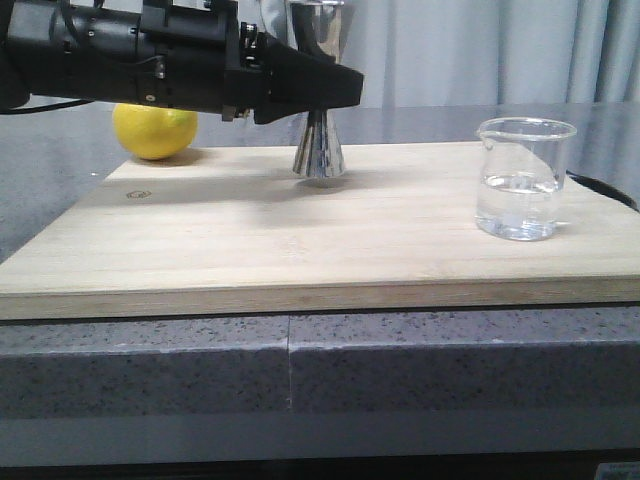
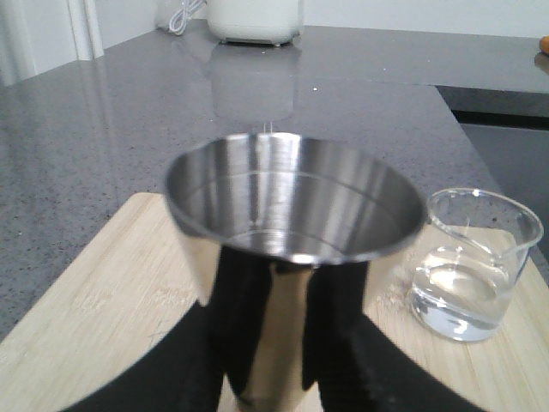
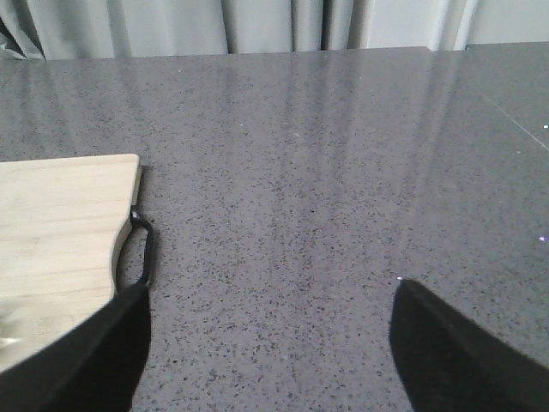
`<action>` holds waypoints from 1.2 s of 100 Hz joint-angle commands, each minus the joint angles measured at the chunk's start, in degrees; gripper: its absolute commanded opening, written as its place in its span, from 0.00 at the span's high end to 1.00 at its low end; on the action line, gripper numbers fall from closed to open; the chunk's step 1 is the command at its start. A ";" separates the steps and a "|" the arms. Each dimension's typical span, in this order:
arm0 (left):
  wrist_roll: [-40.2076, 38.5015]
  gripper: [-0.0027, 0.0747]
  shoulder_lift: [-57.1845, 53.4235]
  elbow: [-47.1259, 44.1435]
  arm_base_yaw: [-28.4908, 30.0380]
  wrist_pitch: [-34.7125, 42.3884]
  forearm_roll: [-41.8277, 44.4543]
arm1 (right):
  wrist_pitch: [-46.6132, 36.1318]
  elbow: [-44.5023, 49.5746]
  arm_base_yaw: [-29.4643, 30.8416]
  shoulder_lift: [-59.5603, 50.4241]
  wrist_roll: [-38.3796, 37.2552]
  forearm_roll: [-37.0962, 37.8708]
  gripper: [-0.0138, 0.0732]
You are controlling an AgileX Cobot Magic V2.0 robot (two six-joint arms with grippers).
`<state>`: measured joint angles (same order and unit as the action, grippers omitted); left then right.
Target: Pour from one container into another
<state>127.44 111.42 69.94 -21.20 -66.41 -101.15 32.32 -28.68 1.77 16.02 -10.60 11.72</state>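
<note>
The clear glass beaker holds the liquid to pour, so my right gripper goes to it next and closes on the beaker's middle (image 1: 519, 182).
The steel hourglass jigger (image 1: 318, 152) stands on the wooden board, its base on the wood. My left gripper (image 1: 337, 90) reaches in from the left and is shut on the jigger's narrow waist. In the left wrist view the jigger (image 2: 292, 202) fills the middle, its open upper cup looks dry, and the left gripper (image 2: 290, 287) has black fingers (image 2: 249, 309) pressed on both sides of it. The clear glass beaker (image 1: 525, 180) holds some clear liquid and stands at the board's right side, apart from the jigger; it also shows as the beaker (image 2: 476, 266). My right gripper (image 3: 270, 287) is open over bare countertop.
A yellow lemon (image 1: 155, 130) lies at the board's back left. The wooden board (image 1: 300, 240) rests on a speckled grey countertop (image 1: 400, 360). Its corner (image 3: 60, 215) and black handle loop (image 3: 141, 249) lie beside the right gripper. A white appliance (image 2: 256, 21) stands far back.
</note>
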 commanded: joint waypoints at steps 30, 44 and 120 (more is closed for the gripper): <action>-1.96 0.70 -2.93 4.18 -0.60 -6.99 -4.91 | -5.21 -5.05 -0.04 6.84 1.07 0.29 0.24; -1.96 0.70 -2.93 4.18 -0.60 -6.75 -4.90 | -5.00 -7.96 -3.09 11.19 8.29 -5.54 0.24; -1.96 0.70 -2.93 4.18 -0.60 -6.52 -4.90 | -38.92 5.23 -26.19 23.18 13.53 -13.32 0.24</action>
<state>125.87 111.42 72.37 -21.20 -66.41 -101.15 4.60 -24.83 -24.16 37.86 2.23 -1.31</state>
